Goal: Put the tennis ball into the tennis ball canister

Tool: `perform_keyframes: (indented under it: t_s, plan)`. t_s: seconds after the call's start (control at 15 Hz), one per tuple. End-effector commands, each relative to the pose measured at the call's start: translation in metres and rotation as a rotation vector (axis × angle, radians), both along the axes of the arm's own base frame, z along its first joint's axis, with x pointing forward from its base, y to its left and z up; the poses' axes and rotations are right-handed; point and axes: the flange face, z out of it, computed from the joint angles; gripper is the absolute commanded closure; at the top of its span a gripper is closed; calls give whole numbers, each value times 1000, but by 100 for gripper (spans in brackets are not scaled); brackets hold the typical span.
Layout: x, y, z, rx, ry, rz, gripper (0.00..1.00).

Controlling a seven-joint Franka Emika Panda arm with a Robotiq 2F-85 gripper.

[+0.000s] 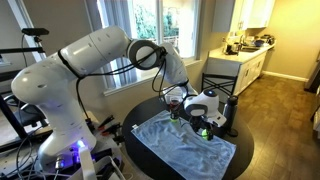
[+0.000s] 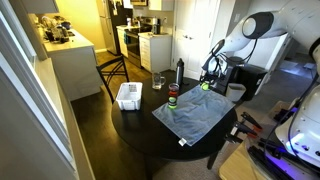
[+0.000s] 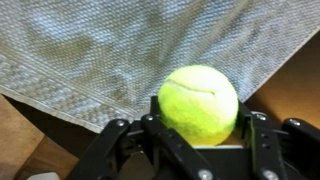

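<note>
Next, my gripper lets go of the tennis ball just inside the clear rim of the upright tennis ball canister (image 1: 174, 106) on the towel. The ball is now low over the towel's far edge.
The tennis ball (image 3: 199, 103) is bright yellow-green and sits between my gripper's (image 3: 198, 128) two black fingers, which are shut on it. In both exterior views the gripper (image 1: 205, 118) (image 2: 207, 80) holds the ball (image 2: 204, 86) low over the far edge of a grey-blue towel (image 3: 90, 50). The tennis ball canister (image 2: 172, 98), red and black with a clear rim, stands upright on the towel, a short way from the gripper. It also shows in an exterior view (image 1: 174, 103).
The towel (image 2: 195, 115) lies on a round dark table (image 2: 140, 125). A white bin (image 2: 128, 95), a clear drinking glass (image 2: 158, 80) and a tall dark bottle (image 2: 180, 72) stand on the table. A chair (image 2: 110, 70) is behind it.
</note>
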Motion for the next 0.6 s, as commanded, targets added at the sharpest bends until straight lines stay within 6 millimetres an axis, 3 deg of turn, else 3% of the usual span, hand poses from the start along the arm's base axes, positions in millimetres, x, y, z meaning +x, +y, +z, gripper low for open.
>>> perform_keyframes:
  t_s: [0.0, 0.53]
  plan:
    - [23, 28, 34, -4, -83, 85, 58]
    - [71, 108, 91, 2, -265, 256, 58]
